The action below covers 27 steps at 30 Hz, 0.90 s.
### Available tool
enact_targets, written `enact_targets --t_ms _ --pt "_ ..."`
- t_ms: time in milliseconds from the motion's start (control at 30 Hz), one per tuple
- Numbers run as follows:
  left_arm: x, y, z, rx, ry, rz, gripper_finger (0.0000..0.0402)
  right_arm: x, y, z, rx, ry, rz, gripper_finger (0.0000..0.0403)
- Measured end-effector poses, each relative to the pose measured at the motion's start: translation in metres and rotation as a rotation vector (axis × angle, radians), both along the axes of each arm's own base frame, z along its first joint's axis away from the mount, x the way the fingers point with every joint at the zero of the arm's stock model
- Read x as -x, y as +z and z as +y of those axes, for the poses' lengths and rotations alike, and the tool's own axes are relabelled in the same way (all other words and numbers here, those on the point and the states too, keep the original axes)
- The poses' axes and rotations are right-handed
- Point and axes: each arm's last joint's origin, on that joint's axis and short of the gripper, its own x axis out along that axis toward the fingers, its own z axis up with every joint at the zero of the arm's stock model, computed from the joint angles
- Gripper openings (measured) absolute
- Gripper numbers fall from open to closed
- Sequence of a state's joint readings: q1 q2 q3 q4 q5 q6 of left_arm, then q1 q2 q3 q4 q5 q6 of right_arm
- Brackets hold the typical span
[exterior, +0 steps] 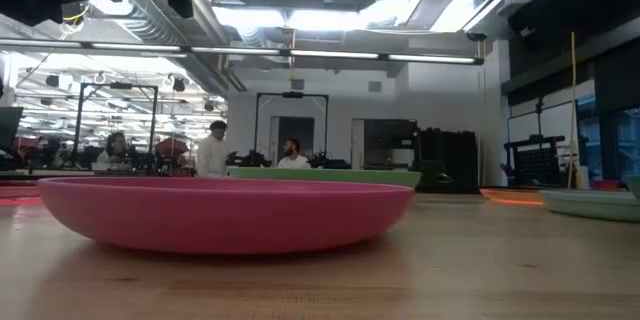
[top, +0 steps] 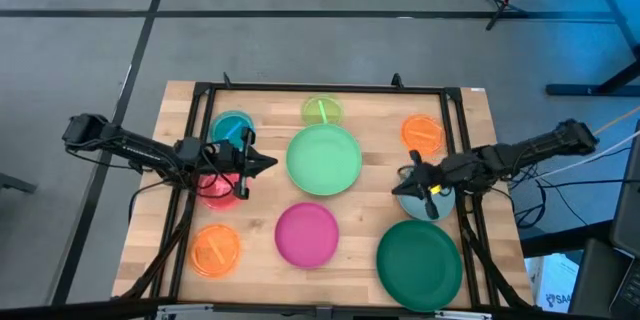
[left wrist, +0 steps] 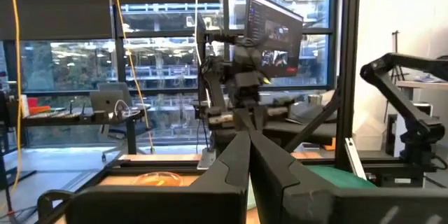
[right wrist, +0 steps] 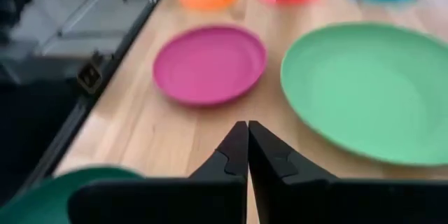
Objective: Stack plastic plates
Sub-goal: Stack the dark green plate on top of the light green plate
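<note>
My right gripper will move next to the dark green plate's far rim [top: 418, 223], beside the grey-teal plate, and close there.
Several plastic plates lie flat and apart on the wooden table [top: 370, 215]. The large ones are light green [top: 323, 160], magenta [top: 307, 233], dark green [top: 419, 263] and grey-teal [top: 428, 203]. The small ones are blue [top: 232, 128], lime [top: 321, 111], red [top: 222, 188], and orange at the far right [top: 423, 133] and near left [top: 216, 250]. My left gripper [top: 272, 163] is shut in the air between the red and light green plates, pointing right. My right gripper [right wrist: 246, 126] is shut above the grey-teal plate's edge, pointing left at the magenta plate [right wrist: 208, 64].
A black metal frame [top: 320, 88] runs along the table's far edge and down both sides. Bare wood lies between the magenta, light green [right wrist: 371, 87] and dark green [right wrist: 42, 196] plates. In the low view the magenta plate [exterior: 230, 215] fills the foreground; people sit in the room beyond.
</note>
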State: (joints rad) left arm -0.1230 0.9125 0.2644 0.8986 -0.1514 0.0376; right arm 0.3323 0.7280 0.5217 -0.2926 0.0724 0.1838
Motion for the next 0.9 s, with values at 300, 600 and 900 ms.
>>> enact_targets --t_ms 300,600,900 --pt "-0.001 -0.001 0.002 0.005 0.021 0.005 0.0004 -0.012 -0.023 0.016 0.010 0.008 0.168 0.0062" --pt "-0.002 -0.004 0.002 0.010 0.020 0.043 0.0004 -0.025 -0.054 0.033 -0.031 0.101 0.385 0.0189" --pt "-0.003 -0.007 0.000 0.025 0.006 0.067 0.0004 -0.033 -0.080 0.039 -0.027 0.147 0.547 0.0209"
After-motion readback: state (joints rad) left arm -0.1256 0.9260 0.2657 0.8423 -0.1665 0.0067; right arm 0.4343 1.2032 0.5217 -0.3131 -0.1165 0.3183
